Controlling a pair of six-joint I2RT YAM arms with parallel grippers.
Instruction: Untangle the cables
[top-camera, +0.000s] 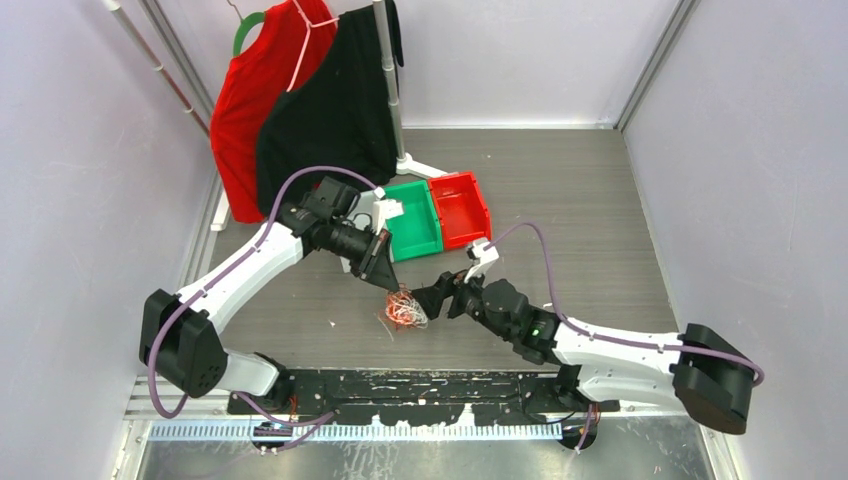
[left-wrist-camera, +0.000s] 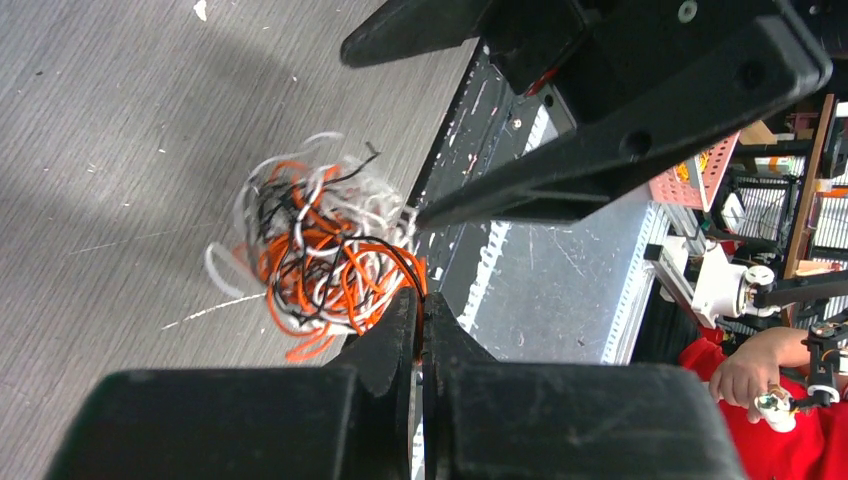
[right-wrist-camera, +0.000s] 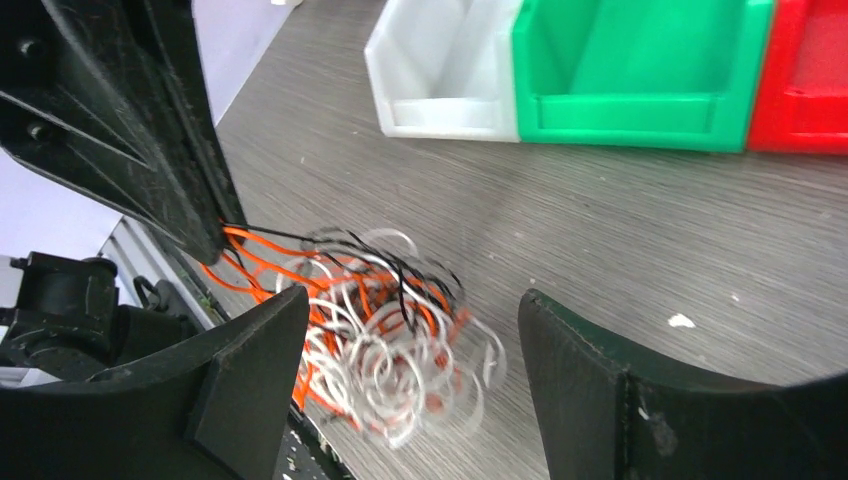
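My left gripper has the whole snarl dangling from the orange and black strands of cable, so my right gripper needs to grab the snarl's far side (right-wrist-camera: 458, 335) and pull away.
The cables (top-camera: 404, 308) are a fist-sized snarl of orange, white and black wires near the table's front middle. My left gripper (top-camera: 388, 283) is shut on orange and black strands at the snarl's edge; in the left wrist view the strands run between the closed fingertips (left-wrist-camera: 420, 300) and the snarl (left-wrist-camera: 315, 255) hangs beyond them. My right gripper (top-camera: 428, 297) is open just right of the snarl; in the right wrist view the blurred snarl (right-wrist-camera: 385, 330) lies between its spread fingers (right-wrist-camera: 250, 340), nearer the left one.
A white bin (right-wrist-camera: 445, 65), a green bin (top-camera: 414, 220) and a red bin (top-camera: 460, 208) stand in a row behind the snarl. A rack with red and black shirts (top-camera: 300, 100) stands at the back left. The black base rail (top-camera: 400, 385) runs along the near edge.
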